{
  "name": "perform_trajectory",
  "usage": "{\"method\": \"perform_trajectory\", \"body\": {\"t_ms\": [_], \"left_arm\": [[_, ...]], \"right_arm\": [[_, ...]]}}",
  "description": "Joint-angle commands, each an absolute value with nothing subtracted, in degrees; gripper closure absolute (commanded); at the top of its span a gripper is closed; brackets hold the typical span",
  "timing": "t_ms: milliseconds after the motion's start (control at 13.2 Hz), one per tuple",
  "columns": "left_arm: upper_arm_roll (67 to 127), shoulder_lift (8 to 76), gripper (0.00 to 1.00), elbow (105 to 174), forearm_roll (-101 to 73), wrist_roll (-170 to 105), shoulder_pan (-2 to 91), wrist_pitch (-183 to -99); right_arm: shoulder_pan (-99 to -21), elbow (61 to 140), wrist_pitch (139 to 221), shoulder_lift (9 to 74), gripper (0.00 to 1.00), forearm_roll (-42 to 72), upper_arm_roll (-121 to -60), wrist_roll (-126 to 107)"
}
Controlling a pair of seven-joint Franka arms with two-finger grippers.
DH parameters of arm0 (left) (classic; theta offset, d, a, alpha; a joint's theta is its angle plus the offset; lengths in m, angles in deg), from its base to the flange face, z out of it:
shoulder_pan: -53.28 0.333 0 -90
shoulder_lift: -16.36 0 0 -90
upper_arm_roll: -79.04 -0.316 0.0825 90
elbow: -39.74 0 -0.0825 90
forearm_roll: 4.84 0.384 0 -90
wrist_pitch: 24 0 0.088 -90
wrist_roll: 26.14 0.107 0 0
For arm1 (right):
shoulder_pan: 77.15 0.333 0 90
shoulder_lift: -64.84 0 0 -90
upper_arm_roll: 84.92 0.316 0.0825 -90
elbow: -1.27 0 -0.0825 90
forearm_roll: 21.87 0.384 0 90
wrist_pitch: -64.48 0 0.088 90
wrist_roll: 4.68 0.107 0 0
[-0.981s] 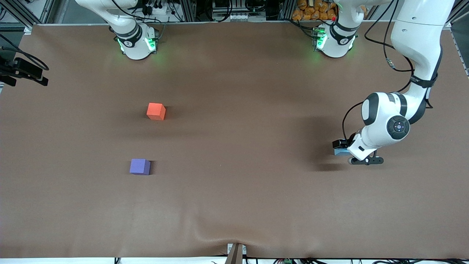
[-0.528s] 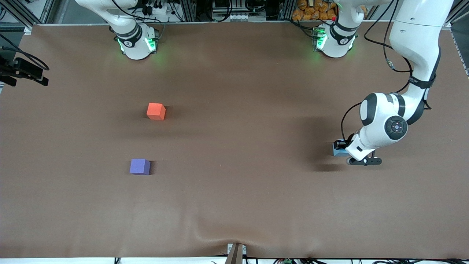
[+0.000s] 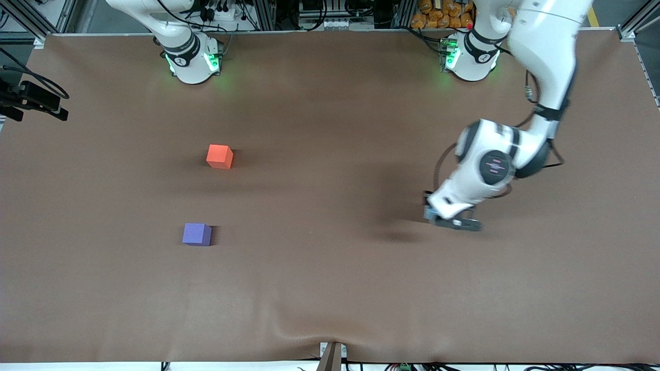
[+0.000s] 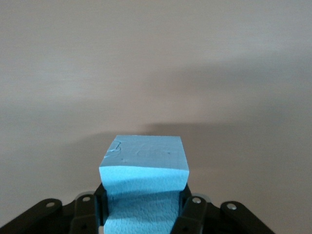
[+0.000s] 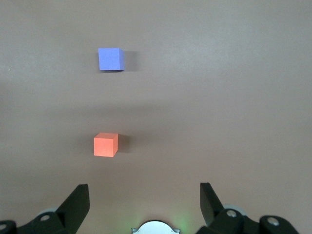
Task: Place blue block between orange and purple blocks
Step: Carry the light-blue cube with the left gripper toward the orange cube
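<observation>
My left gripper has the sky-blue block. It will let go of it on the bare table (image 3: 284,191) next to the gap between orange and purple blocks.
My left gripper (image 3: 432,212) is shut on the sky-blue block (image 4: 145,165) and holds it just above the brown table toward the left arm's end. The front view hides most of the block under the hand. The orange block (image 3: 219,156) and the purple block (image 3: 196,234) sit apart on the table toward the right arm's end, the purple one nearer the front camera. Both also show in the right wrist view, orange (image 5: 106,145) and purple (image 5: 110,59). My right gripper (image 5: 145,202) is open and empty, high above its own base, and waits.
The two arm bases (image 3: 193,59) (image 3: 469,56) stand at the table's back edge. My black right gripper sticks in at the right arm's end. A small bracket (image 3: 331,355) sits at the front edge. The brown cover wrinkles near it.
My left arm has swung toward the middle of the table, carrying the blue block toward the orange and purple blocks. Those two blocks have not moved.
</observation>
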State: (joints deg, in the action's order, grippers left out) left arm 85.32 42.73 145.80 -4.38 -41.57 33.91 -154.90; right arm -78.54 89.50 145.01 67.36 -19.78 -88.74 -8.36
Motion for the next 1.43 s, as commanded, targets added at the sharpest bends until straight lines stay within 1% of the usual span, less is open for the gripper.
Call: {"method": "perform_trajectory", "body": {"t_ms": [0, 151, 377, 453, 604, 830, 1283, 1358], "left_arm": [[84.75, 46.67, 1.0, 136.71, -3.87, -47.84, 26.24, -149.79], [84.75, 50.97, 1.0, 129.42, -4.14, -51.52, 20.97, -147.94], [84.75, 57.74, 1.0, 120.54, -5.1, -58.73, 14.1, -147.84], [84.75, 58.72, 1.0, 118.25, -5.63, -60.67, 12.34, -147.84], [84.75, 60.56, 1.0, 114.21, -7.38, -63.14, 9.96, -147.84], [85.01, 65.65, 1.0, 106.56, -9.15, -67.0, 7.14, -149.85], [84.84, 71.2, 1.0, 105.04, -9.15, -70.43, 4.06, -159.43], [84.58, 72.16, 1.0, 104.69, -9.15, -71.05, 3.45, -159.97]], "right_arm": [[-78.91, 88.81, 144.29, 67.39, 0.0, -19.32, -88.53, -8.11], [-79.0, 88.81, 144.37, 67.39, 0.0, -19.32, -88.53, -8.11], [-78.99, 88.81, 144.37, 67.39, 0.0, -19.32, -88.53, -8.11], [-79.0, 88.81, 144.37, 67.31, 0.0, -19.32, -88.53, -8.11], [-78.91, 88.81, 144.29, 67.39, 0.0, -19.32, -88.53, -8.11], [-79.0, 88.81, 144.37, 67.3, 0.0, -19.41, -88.53, -8.11], [-79.0, 88.9, 144.29, 67.39, 0.0, -19.32, -88.53, -8.11], [-79.0, 88.9, 144.29, 67.31, 0.0, -19.32, -88.53, -8.11]]}}
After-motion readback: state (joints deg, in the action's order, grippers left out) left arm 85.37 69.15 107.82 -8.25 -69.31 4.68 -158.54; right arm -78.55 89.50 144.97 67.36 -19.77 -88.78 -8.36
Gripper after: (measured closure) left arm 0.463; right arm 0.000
